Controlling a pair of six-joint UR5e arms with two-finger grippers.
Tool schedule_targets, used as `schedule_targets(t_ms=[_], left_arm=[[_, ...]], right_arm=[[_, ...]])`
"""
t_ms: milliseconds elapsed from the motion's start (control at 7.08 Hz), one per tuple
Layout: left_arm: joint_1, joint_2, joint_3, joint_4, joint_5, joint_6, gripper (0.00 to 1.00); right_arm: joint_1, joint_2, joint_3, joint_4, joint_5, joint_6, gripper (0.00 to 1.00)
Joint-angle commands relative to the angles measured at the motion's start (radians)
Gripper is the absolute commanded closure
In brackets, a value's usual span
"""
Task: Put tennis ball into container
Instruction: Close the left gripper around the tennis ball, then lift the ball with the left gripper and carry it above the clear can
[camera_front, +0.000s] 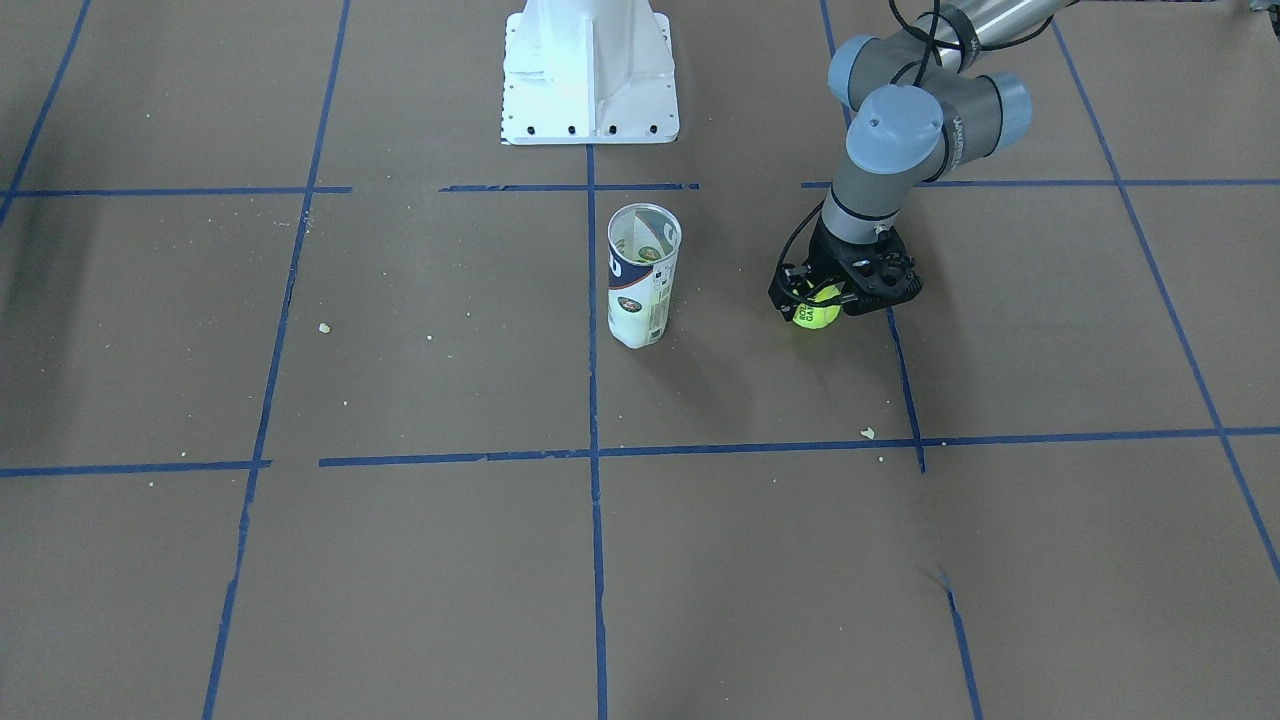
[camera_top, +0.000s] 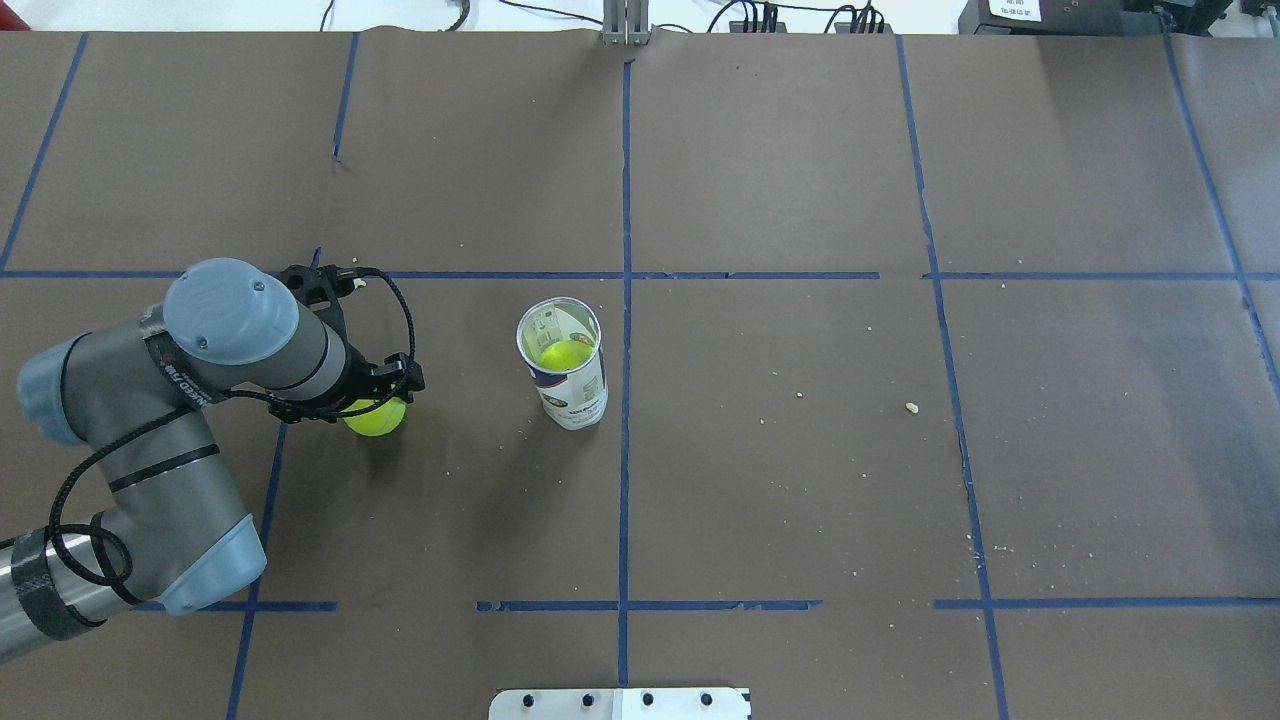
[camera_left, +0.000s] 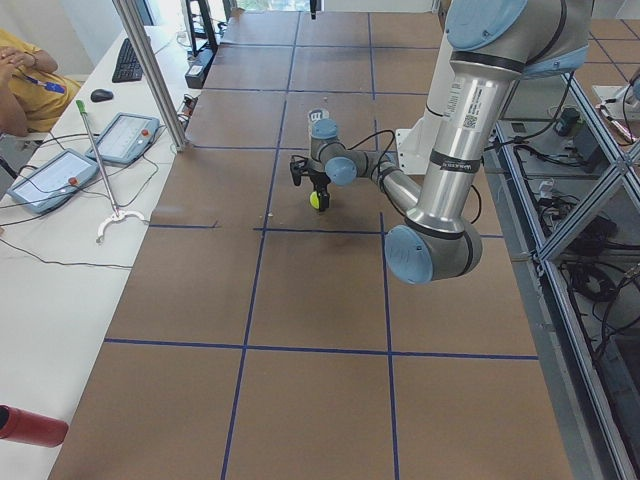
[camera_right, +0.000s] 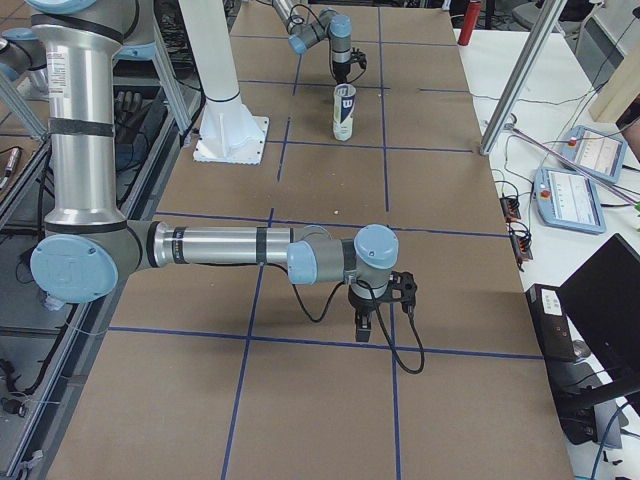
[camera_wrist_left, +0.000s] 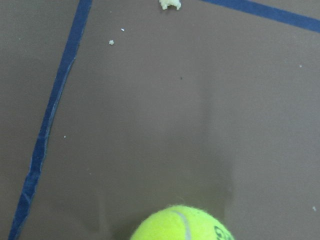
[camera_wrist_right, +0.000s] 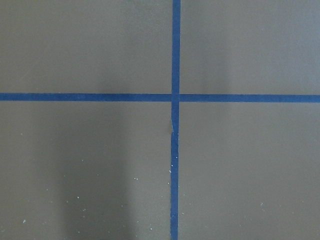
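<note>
Next, my left gripper will grasp the tennis ball and drop it in the opening of the upright tube container (camera_front: 659, 221). The ball now rests on the brown table, between my left gripper's open fingers.
The neon yellow-green tennis ball (camera_front: 816, 313) sits between the fingers of my left gripper (camera_front: 820, 303), which points down and is closed on it, low over the brown table. In the overhead view the ball (camera_top: 376, 417) shows just under the gripper (camera_top: 374, 405), left of the container. The left wrist view catches the ball's top (camera_wrist_left: 182, 226) at its bottom edge. The white printed tube container (camera_front: 643, 275) stands upright near the table's middle, apart from the gripper. From overhead, another yellow ball lies inside the tube (camera_top: 563, 362). My right gripper (camera_right: 366, 322) hangs over a tape crossing, and it is open.
The white metal pedestal base (camera_front: 590, 75) stands behind the tube on the robot's side. Blue tape lines grid the brown table (camera_top: 800, 450). Small crumbs (camera_front: 867, 433) lie scattered on it. Operators' tablets (camera_left: 60, 175) lie on the side bench.
</note>
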Motion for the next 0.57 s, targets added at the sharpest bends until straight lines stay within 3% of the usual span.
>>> schedule_targets(t_ms=[0,141,283,424], left_arm=[[0.001,-0.008,0.000,0.001,-0.003,-0.007,1.00],[-0.005,-0.018,-0.052,0.016,-0.009,-0.017,1.00],[-0.025,-0.024,-0.204,0.118,-0.012,-0.080,1.00],[-0.078,-0.083,-0.292,0.227,-0.072,-0.138,1.00]], right_arm=[[0.000,0.000,0.000,0.000,0.000,0.000,0.00],[0.000,0.000,0.000,0.000,0.000,0.000,0.00],[0.000,0.000,0.000,0.000,0.000,0.000,0.00],[0.000,0.000,0.000,0.000,0.000,0.000,0.00]])
